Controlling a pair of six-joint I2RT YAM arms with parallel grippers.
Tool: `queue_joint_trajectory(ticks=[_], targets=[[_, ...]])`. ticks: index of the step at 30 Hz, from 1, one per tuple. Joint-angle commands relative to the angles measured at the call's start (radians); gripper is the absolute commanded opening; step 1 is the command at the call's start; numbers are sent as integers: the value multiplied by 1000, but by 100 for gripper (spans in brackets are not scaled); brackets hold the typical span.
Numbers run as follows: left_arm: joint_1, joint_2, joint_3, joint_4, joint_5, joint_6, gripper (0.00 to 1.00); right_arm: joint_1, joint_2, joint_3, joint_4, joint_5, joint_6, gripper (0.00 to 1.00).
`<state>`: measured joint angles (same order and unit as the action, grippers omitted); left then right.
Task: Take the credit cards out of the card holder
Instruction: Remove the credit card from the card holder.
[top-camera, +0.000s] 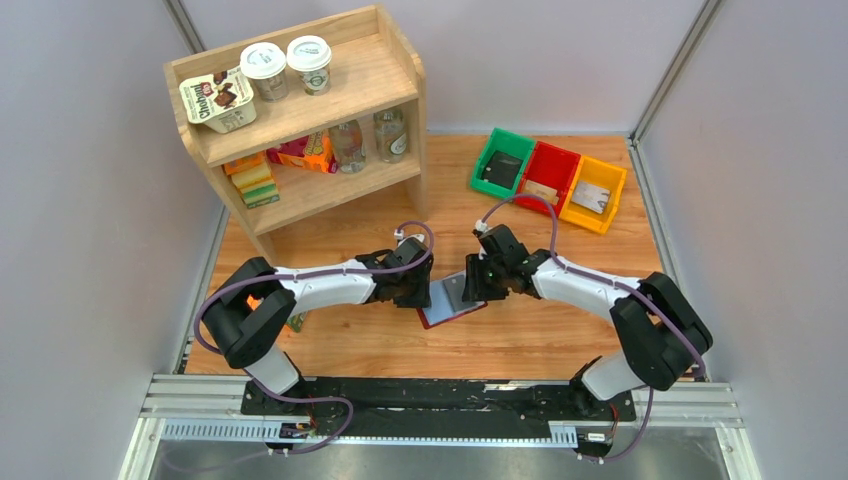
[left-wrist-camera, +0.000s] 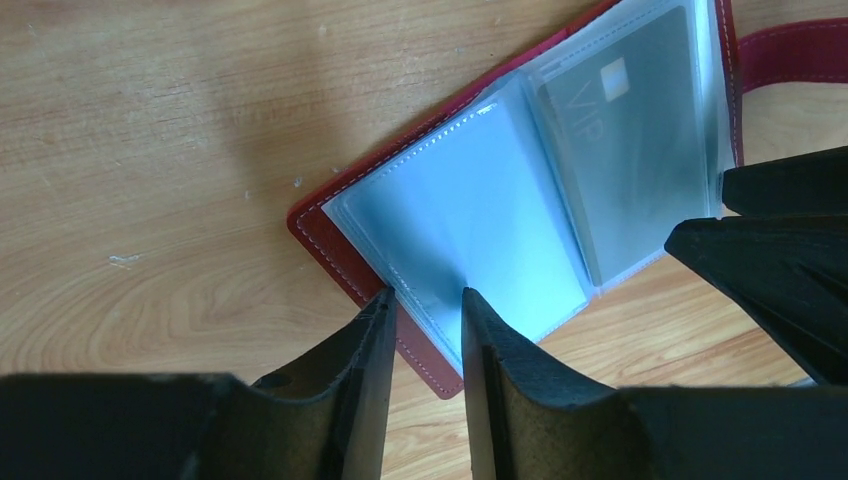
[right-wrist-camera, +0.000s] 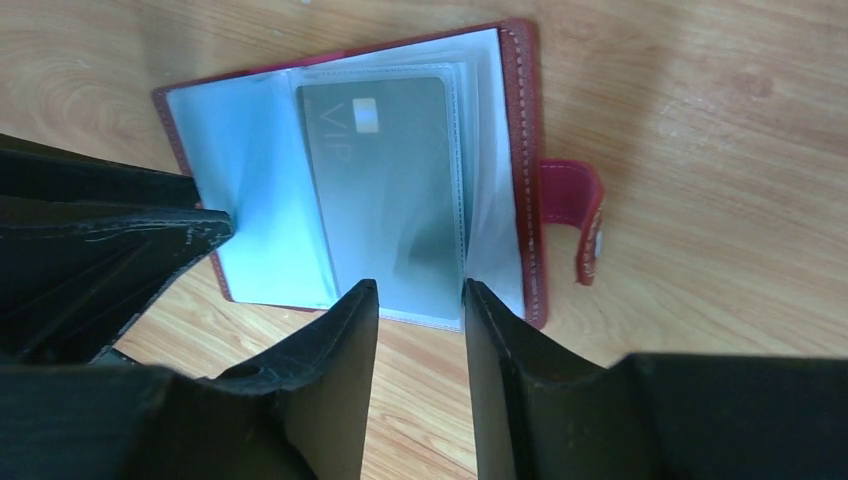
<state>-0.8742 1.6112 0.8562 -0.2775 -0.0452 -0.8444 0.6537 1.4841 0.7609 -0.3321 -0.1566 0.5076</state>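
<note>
The VIP card's sleeve lies flat with its loose edge just at a gripper finger, so next my right gripper pinches the sleeve's loose edge (right-wrist-camera: 464, 262) and flips the sleeve over.
The maroon card holder (top-camera: 452, 312) lies open on the wooden table between my two grippers. In the left wrist view its red cover (left-wrist-camera: 318, 236) frames clear sleeves, and a grey credit card (left-wrist-camera: 625, 150) marked "VIP" sits inside a sleeve. The card also shows in the right wrist view (right-wrist-camera: 390, 180), with the snap tab (right-wrist-camera: 578, 222) at the right. My left gripper (left-wrist-camera: 427, 300) is open a little, its tips at the edge of the empty left sleeve. My right gripper (right-wrist-camera: 418, 290) is open, its tips at the near edge of the card's sleeve. A black card lies in the green bin.
A wooden shelf (top-camera: 300, 110) with cups, bottles and boxes stands at the back left. Green (top-camera: 503, 165), red (top-camera: 547, 178) and yellow (top-camera: 593, 194) bins sit at the back right. A small object (top-camera: 296, 322) lies beside the left arm.
</note>
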Motion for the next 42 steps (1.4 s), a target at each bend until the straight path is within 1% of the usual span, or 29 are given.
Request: queue_joint_trajectory(ticks=[1,4,7,9,12,14,18,26,32,34,36,42], targets=[[-17,12,-31,17,10,-25,36,17,-53,55,30,-37,-1,37],[-17,9,-36,18,5,-27,34,20,-82,58,38,-63,-3,32],[-17,3,-39,21,4,-27,33,20,-93,61,44,-81,-4,31],[-16,0,-42,26,2,-28,33,20,-93,61,36,-61,-3,32],[-17,-5,-48,29,1,-30,33,20,-84,66,2,21,-10,37],[-17,-7,-48,31,1,-32,33,20,-71,71,-15,55,-24,45],[-17,-7,-51,32,2,-33,33,18,-22,86,-16,80,-38,50],[-19,-8,-52,34,4,-33,33,18,64,98,5,80,-41,53],[-19,-4,-51,37,8,-33,33,17,94,89,21,26,-41,54],[-19,-2,-51,38,10,-33,33,18,97,89,28,-7,-46,53],[-19,0,-51,40,11,-35,33,18,91,89,39,-37,-47,50],[-19,-5,-55,43,8,-38,32,18,6,72,90,-119,-35,36]])
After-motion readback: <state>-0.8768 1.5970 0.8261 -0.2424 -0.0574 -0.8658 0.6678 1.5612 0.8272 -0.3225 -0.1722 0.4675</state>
